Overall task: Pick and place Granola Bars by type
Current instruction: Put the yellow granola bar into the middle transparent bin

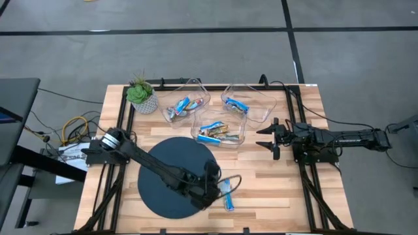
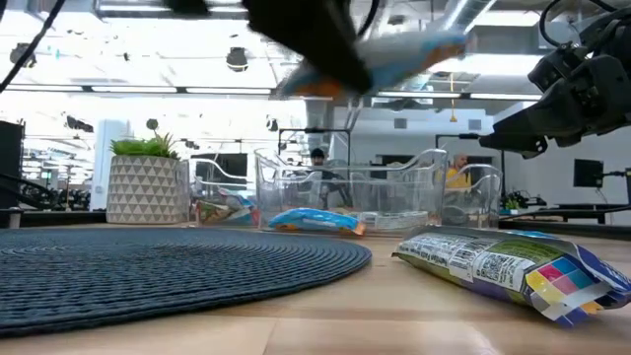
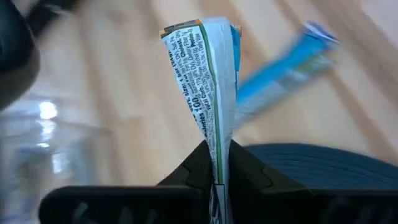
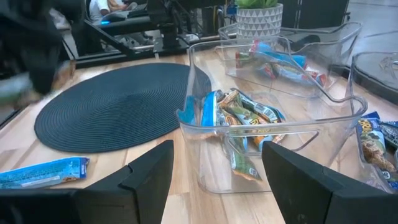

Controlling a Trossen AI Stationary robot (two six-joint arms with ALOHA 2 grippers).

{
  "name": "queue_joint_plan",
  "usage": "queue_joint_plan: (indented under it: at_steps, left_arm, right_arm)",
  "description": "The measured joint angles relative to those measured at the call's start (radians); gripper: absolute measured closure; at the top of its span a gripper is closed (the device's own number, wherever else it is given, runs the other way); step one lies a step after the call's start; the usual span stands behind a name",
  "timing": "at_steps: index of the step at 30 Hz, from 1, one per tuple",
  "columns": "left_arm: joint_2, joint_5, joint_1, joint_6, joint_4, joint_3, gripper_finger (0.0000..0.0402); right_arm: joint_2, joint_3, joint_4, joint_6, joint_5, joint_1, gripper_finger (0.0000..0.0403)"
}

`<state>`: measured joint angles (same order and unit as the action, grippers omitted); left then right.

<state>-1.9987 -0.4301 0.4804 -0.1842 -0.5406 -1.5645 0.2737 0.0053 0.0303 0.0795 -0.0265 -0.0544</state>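
The left gripper should release the granola bar in the far part of the middle clear bin (image 1: 226,123).
My left gripper (image 1: 217,187) is above the right rim of the round dark mat (image 1: 171,175), shut on a granola bar (image 3: 202,81) with a white printed back and a blue side. The low view shows this bar (image 2: 419,49) in the air. A second blue bar (image 1: 230,202) lies flat on the wood just right of the mat and also shows in the low view (image 2: 503,264). Other bars lie in three clear bins: far left (image 1: 185,104), far right (image 1: 240,104) and middle (image 1: 219,132). My right gripper (image 1: 271,138) waits open at the table's right, beside the bins. My left gripper pinches one end of the bar's wrapper (image 3: 217,163) between its two fingers. The flattened wrapper stands edge-on in the gap, and the rest of the bar sticks out forward beyond the fingertips. The bar is lifted clear of the mat and the table.
A potted plant (image 1: 140,93) stands at the far left corner. The bins fill the far middle of the table. Bare wood shows near the front edge, right of the mat. Black frame rails (image 1: 307,189) run along the table's left and right sides.
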Motion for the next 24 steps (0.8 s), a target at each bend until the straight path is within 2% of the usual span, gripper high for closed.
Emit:
queue_joint_plan:
  at_steps: [5, 9, 15, 18, 24]
  left_arm:
    - [0.075, -0.084, -0.072, -0.035, 0.004, -0.009, 0.0386]
    - [0.113, -0.131, -0.153, -0.07, 0.008, -0.009, 0.0378]
    - [0.134, -0.131, -0.304, -0.105, 0.018, -0.009, 0.037]
    - [0.134, -0.097, -0.386, -0.12, 0.018, -0.009, 0.0376]
    - [0.132, 0.086, -0.525, -0.128, 0.02, 0.014, 0.0382]
  right_arm:
    - [0.0, 0.0, 0.0, 0.0, 0.0, 0.0, 0.0163]
    - [0.0, 0.0, -0.001, 0.0, 0.0, 0.0, 0.0163]
    - [0.0, 0.0, 0.0, 0.0, 0.0, 0.0, 0.0163]
    - [0.0, 0.0, 0.0, 0.0, 0.0, 0.0, 0.0163]
    - [0.0, 0.0, 0.0, 0.0, 0.0, 0.0, 0.0163]
